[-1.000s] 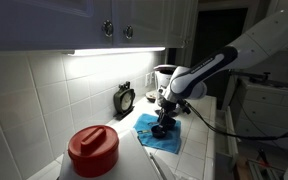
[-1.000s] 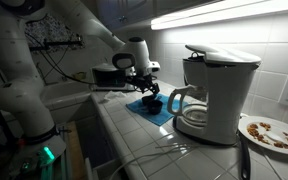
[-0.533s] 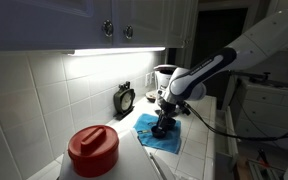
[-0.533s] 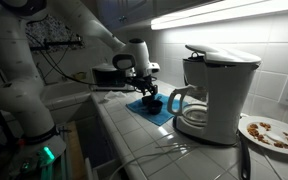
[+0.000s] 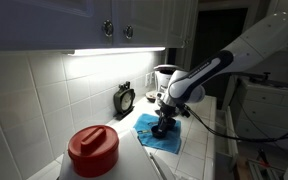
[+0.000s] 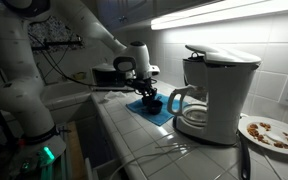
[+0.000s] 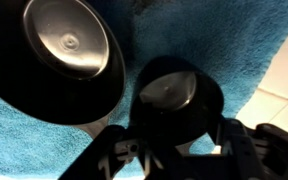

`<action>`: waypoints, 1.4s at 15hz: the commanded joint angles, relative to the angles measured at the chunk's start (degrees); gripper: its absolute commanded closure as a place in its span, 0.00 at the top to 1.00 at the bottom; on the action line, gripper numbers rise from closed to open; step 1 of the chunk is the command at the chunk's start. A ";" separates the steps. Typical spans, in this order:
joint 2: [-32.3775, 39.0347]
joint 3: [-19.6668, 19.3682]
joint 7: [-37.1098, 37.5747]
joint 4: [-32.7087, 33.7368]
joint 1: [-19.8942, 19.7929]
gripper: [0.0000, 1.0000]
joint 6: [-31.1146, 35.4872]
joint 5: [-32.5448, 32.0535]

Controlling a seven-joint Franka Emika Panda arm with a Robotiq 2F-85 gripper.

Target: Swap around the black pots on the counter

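Note:
The robot's gripper has its fingers around the wide body of the small pot, so it should open, back up and pinch the pot by its rim point(image 7: 220, 98) before moving it.
Two black pots stand on a blue towel point(image 7: 239, 40) on the tiled counter. In the wrist view the large pot point(image 7: 64, 50) is at the upper left and the small pot point(image 7: 179, 100) is in the middle. My gripper point(image 7: 177, 150) is low over the small pot, one finger on each side of it, and the jaws look open with a sliver of towel showing by the right finger. In both exterior views the gripper point(image 5: 162, 118) point(image 6: 149, 95) stands over the towel point(image 5: 149, 138) point(image 6: 134, 108) and hides only part of the pots.
A white coffee maker point(image 6: 212, 90) stands beside the towel, with a plate of food point(image 6: 271, 131) beyond it. A red-lidded container point(image 5: 92, 150) and a dark green clock point(image 5: 164, 74) stand along the tiled wall. The counter edge runs close to the towel.

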 commanded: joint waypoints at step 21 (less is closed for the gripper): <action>-1.04 2.30 -6.55 1.65 -0.32 0.65 -2.20 2.25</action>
